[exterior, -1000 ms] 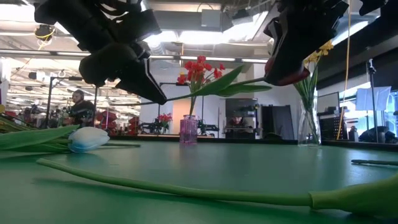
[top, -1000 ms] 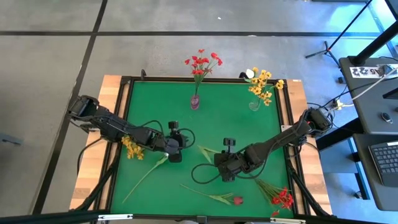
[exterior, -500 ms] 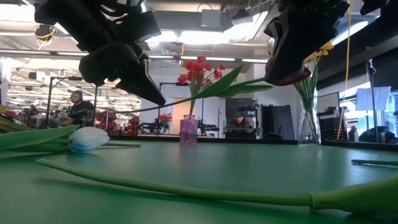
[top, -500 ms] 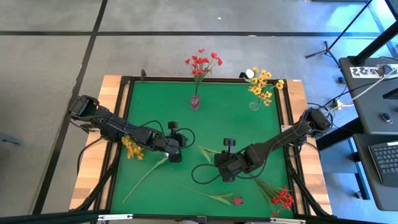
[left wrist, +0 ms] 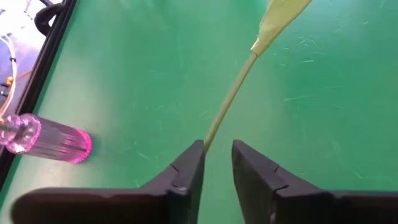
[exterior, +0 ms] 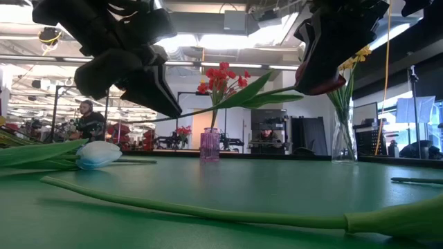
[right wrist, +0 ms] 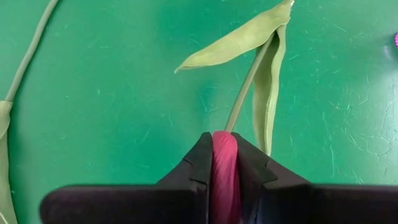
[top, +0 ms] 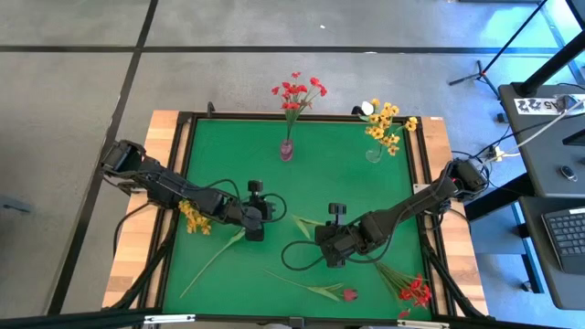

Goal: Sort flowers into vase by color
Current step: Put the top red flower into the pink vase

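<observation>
The robot's right gripper holds the dark red bud, so next the left gripper grabs the stem's loose end (exterior: pixel 149 121), letting the right gripper move over to the leafy part.
A dark red bud flower (right wrist: pixel 222 163) with a green stem (exterior: pixel 228 104) and leaves (right wrist: pixel 249 37) hangs level above the green table between my two grippers. My right gripper (right wrist: pixel 222 140), near the table's middle (top: pixel 320 236), is shut on the bud. My left gripper (left wrist: pixel 217 152), left of it (top: pixel 267 217), stands open at the stem's free end (left wrist: pixel 214 124). A pink vase (top: pixel 287 149) with red flowers and a clear vase (top: pixel 375 153) with yellow flowers and a white bud stand at the far edge. My right gripper pinches the dark red bud (right wrist: pixel 222 149) between its two fingers, which slant down from the right and lie along the flower. The flower is lifted clear, with stem and leaves reaching level toward my left gripper. My left gripper has the stem's end (left wrist: pixel 208 138) beside one fingertip (left wrist: pixel 194 155); whether it touches, I cannot tell.
A yellow flower (top: pixel 194 217) lies at the table's left. A white bud (exterior: pixel 97 153) with leaves also rests on the table. Another dark red bud flower (top: pixel 347 294) lies near the front edge, and a red cluster (top: pixel 413 292) at the front right.
In the low view my left gripper's fingers have moved apart at the stem's end. The flower stays level in my right gripper, which has kept still.
</observation>
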`<control>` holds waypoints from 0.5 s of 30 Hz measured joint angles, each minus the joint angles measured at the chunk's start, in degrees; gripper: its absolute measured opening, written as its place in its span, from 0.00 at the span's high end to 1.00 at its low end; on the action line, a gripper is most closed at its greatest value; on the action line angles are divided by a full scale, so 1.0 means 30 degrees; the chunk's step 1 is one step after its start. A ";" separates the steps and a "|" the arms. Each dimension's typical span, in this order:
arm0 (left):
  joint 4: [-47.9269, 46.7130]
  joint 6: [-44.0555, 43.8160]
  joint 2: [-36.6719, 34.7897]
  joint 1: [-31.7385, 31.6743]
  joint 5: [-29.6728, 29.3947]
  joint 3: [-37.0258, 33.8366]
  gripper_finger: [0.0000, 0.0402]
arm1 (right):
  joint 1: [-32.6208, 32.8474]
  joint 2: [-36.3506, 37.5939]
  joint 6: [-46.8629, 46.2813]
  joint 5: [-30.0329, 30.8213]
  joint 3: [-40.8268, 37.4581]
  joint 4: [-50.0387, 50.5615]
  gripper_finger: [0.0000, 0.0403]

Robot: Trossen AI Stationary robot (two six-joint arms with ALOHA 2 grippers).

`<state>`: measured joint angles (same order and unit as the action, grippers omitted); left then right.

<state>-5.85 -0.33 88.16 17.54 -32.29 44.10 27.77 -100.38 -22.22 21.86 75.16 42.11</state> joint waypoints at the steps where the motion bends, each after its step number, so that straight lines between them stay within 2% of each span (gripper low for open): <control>1: -0.0087 -0.0109 0.0000 -0.0045 0.0002 0.0000 0.78 | 0.0000 0.0000 0.0000 0.0002 0.0000 0.0000 0.91; 7: -0.0396 -0.0305 0.0178 -0.0769 -0.0036 -0.0007 0.70 | 0.0000 0.0000 0.0000 -0.0006 0.0000 -0.0002 0.91; 15: -0.0256 -0.0359 0.1479 -0.1649 -0.0036 -0.0007 0.68 | 0.0000 0.0007 0.0000 -0.0006 0.0000 0.0014 0.91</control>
<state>-6.61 -1.41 92.60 12.59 -32.40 44.07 27.77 -100.36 -22.22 21.85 75.16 42.15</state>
